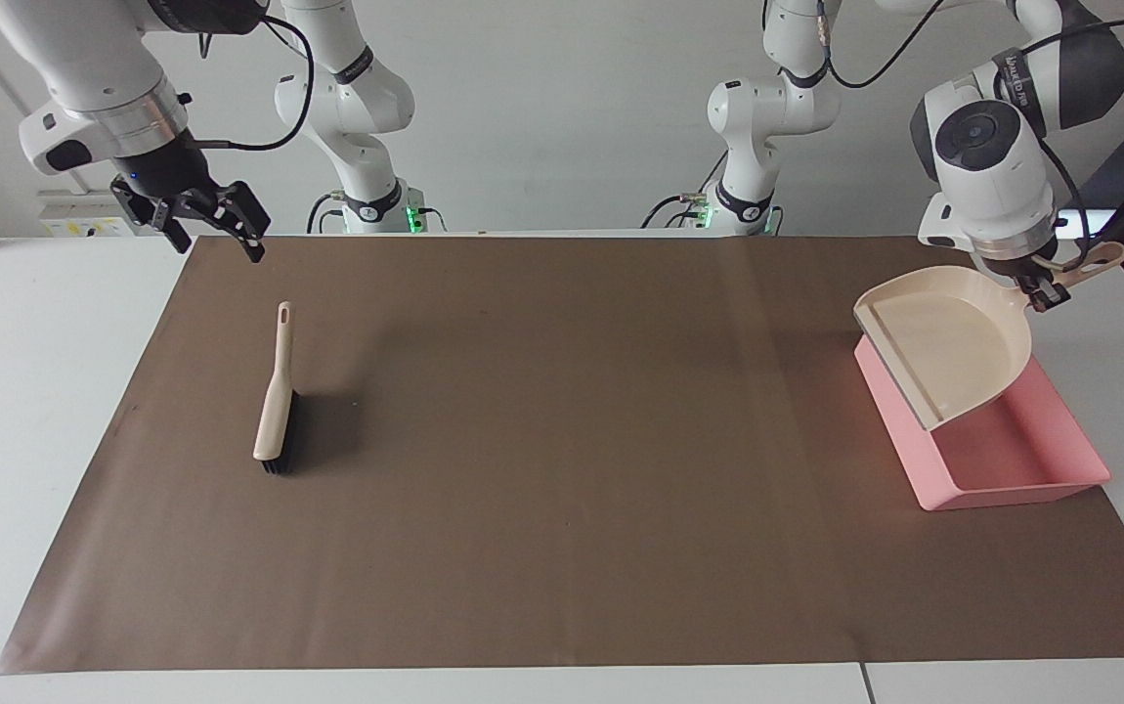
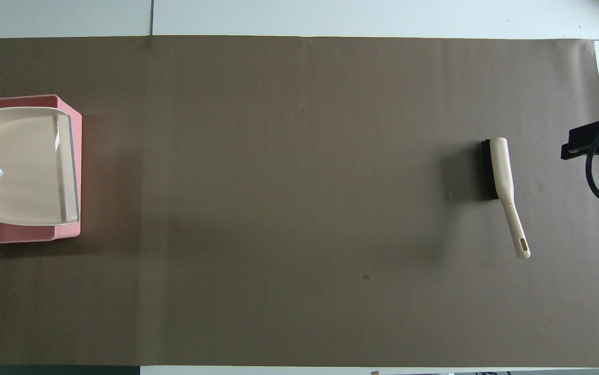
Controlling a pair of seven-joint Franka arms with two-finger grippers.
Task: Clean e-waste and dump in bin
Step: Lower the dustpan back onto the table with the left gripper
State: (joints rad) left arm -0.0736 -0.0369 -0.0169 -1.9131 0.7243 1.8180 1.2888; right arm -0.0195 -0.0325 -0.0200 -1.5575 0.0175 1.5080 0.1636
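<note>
Next, I let go of the cream dustpan with my left gripper on the brown mat (image 2: 196,203) near the side of the pink bin that faces the brush.
The pink bin (image 1: 1012,481) sits on the brown mat at the left arm's end of the table; its rim also shows in the overhead view (image 2: 28,234). My left gripper (image 1: 1037,289) is shut on the handle of the cream dustpan (image 1: 948,342) and holds it roughly level over the bin, covering most of it (image 2: 23,164). The e-waste is hidden under the dustpan. My right gripper (image 1: 218,244) is open and empty, raised over the mat's edge at the right arm's end (image 2: 591,143).
A cream brush with black bristles (image 1: 274,401) lies on the brown mat (image 1: 562,440) toward the right arm's end, its handle pointing toward the robots (image 2: 502,177). A tiny dark speck (image 2: 365,276) lies on the mat.
</note>
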